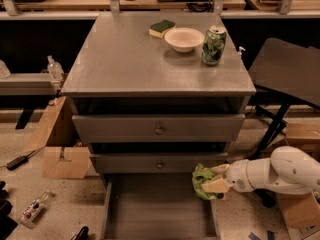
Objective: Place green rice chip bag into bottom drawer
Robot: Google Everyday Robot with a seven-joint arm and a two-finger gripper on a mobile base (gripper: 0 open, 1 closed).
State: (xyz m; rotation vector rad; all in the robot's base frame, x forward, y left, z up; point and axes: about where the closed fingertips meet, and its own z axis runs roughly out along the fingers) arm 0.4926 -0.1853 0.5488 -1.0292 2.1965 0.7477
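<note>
The gripper will release the green rice chip bag on the grey drawer bottom, toward the front [181,214].
The green rice chip bag [202,180] is a crumpled bright green foil bag held at the right edge of the bottom drawer. My gripper [216,180] is shut on it, reaching in from the right on a white arm [280,173]. The bag hangs just above the drawer's right wall. The bottom drawer [157,209] is pulled open, a wide grey box with a flat grey floor. The two shallower drawers above it are closed.
On the cabinet top stand a green patterned can [213,45], a white bowl [184,38] and a green-and-yellow sponge [162,28]. Cardboard boxes [62,154] sit on the floor at left. A black chair [287,79] stands at right.
</note>
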